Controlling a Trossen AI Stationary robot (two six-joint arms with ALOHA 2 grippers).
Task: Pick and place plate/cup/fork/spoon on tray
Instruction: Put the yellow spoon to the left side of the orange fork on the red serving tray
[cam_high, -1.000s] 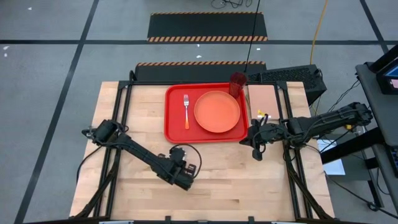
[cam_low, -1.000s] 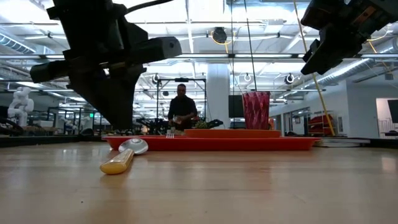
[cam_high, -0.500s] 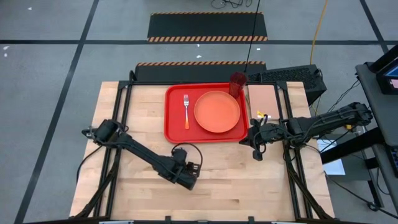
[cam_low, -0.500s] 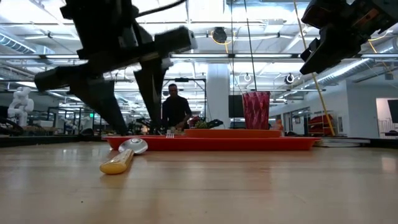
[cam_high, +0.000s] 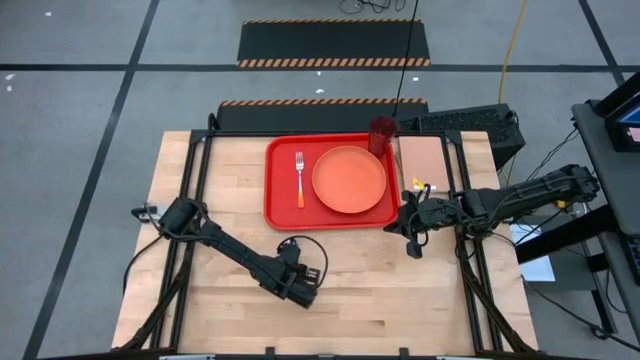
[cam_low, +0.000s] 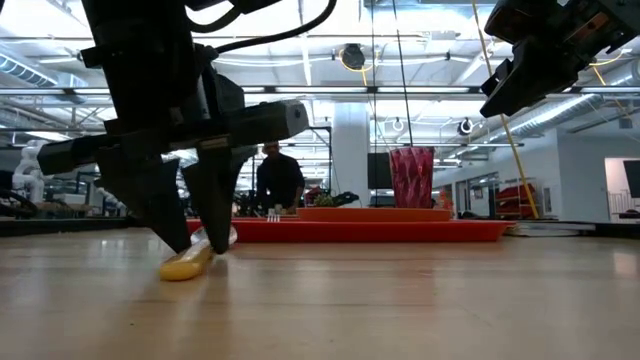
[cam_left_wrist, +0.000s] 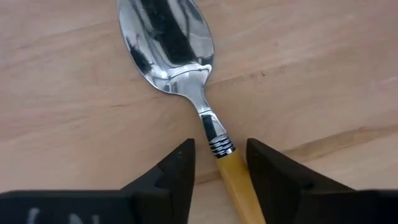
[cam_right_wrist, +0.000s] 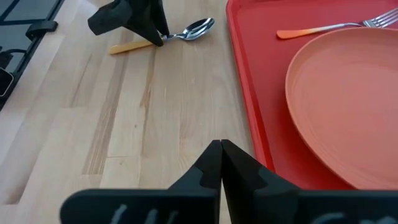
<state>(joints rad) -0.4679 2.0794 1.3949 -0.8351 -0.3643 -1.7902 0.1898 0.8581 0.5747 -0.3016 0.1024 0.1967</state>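
The spoon's handle sits at a slant between the left gripper's fingers, so the robot should straighten the spoon first, then open and grip it squarely at the handle's ringed end (cam_left_wrist: 222, 146).
The spoon (cam_left_wrist: 168, 43), with a silver bowl and an orange-yellow handle (cam_left_wrist: 235, 183), lies flat on the wooden table near its front middle (cam_low: 190, 262). My left gripper (cam_left_wrist: 217, 149) is open and points down. Its two fingers stand on either side of the handle just behind the bowl's neck, with a gap on each side. In the high view the left gripper (cam_high: 303, 288) hides the spoon. The red tray (cam_high: 275, 190) holds the fork (cam_high: 299, 178) and the orange plate (cam_high: 350, 180), and the dark red cup (cam_high: 382, 133) stands at its far right corner. My right gripper (cam_high: 413, 245) is shut and empty, above the table beside the tray's right near corner.
A tan-pink pad (cam_high: 422, 160) lies to the right of the tray. Bare wood stretches between the spoon and the tray's near rim (cam_right_wrist: 239, 74). A person stands in the room far behind the table (cam_low: 280, 180).
My left gripper has come down over the spoon until its fingertips are at table height on either side of the handle, and it has turned about its own axis on the way. The spoon has not moved.
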